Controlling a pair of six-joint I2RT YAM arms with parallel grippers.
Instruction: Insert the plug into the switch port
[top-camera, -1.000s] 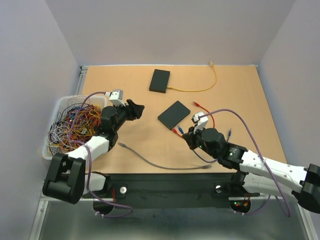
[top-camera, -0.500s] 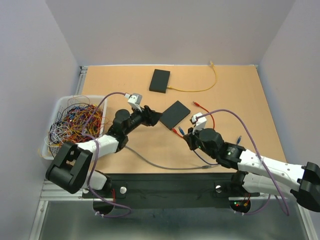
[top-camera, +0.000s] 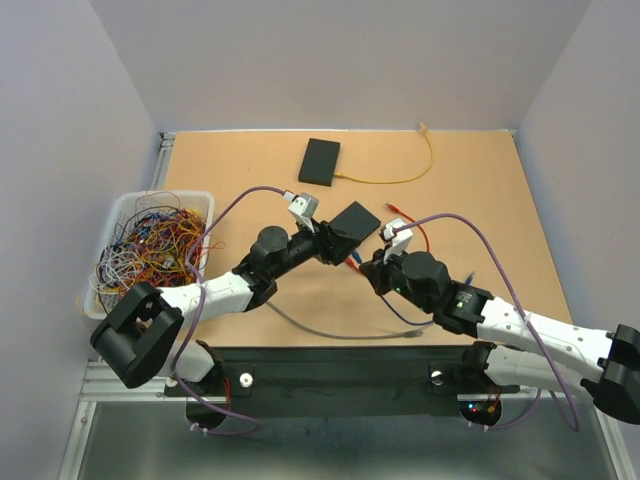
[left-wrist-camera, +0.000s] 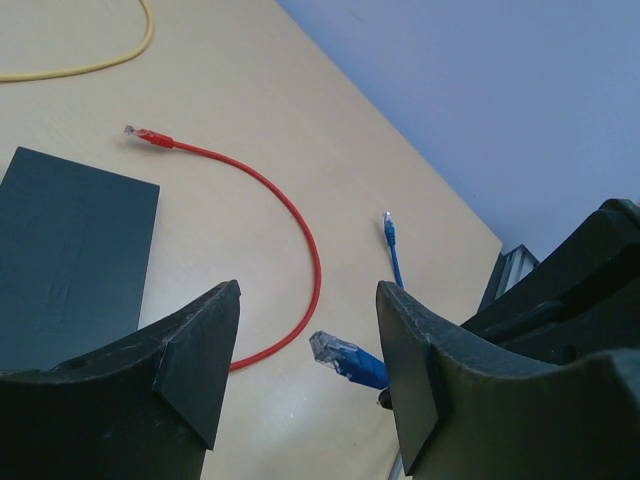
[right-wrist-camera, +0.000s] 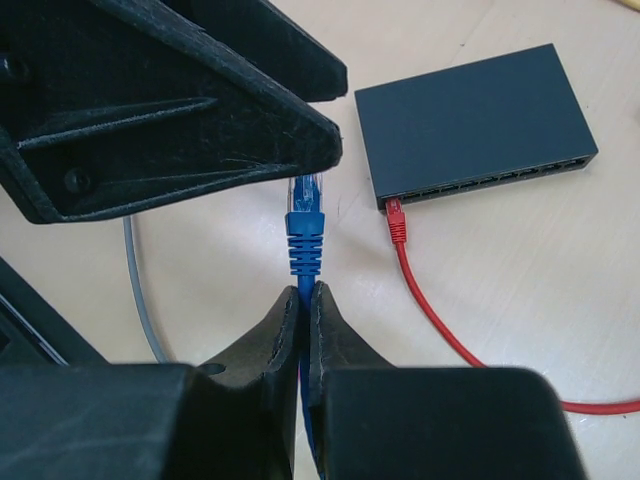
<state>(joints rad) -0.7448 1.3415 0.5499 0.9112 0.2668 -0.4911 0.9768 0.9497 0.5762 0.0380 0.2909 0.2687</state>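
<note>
The blue cable is pinched behind the blue plug by my right gripper, so my left gripper should hold the tip of the plug while my right gripper takes the ribbed boot (right-wrist-camera: 305, 250).
My right gripper (right-wrist-camera: 306, 295) is shut on the blue cable just behind its blue plug (right-wrist-camera: 304, 225), and the plug points away from me. The black switch (right-wrist-camera: 470, 120) lies ahead to the right, its port row facing me, with a red plug (right-wrist-camera: 397, 215) in its left end. My left gripper (left-wrist-camera: 308, 300) is open, and the blue plug (left-wrist-camera: 345, 360) sits between its fingers without touching them. From above, the left gripper (top-camera: 335, 245) and right gripper (top-camera: 368, 268) meet at the near edge of the switch (top-camera: 350, 225).
A second black switch (top-camera: 320, 161) with a yellow cable (top-camera: 400, 180) lies at the back. A white basket (top-camera: 118, 205) of tangled cables stands at the left. A grey cable (top-camera: 320, 328) lies near the front edge. A red cable (top-camera: 415, 225) loops right of the switch.
My left arm has swung right from the basket to the switch and now straddles the blue plug. My right gripper has shifted slightly toward the switch, still holding the plug.
</note>
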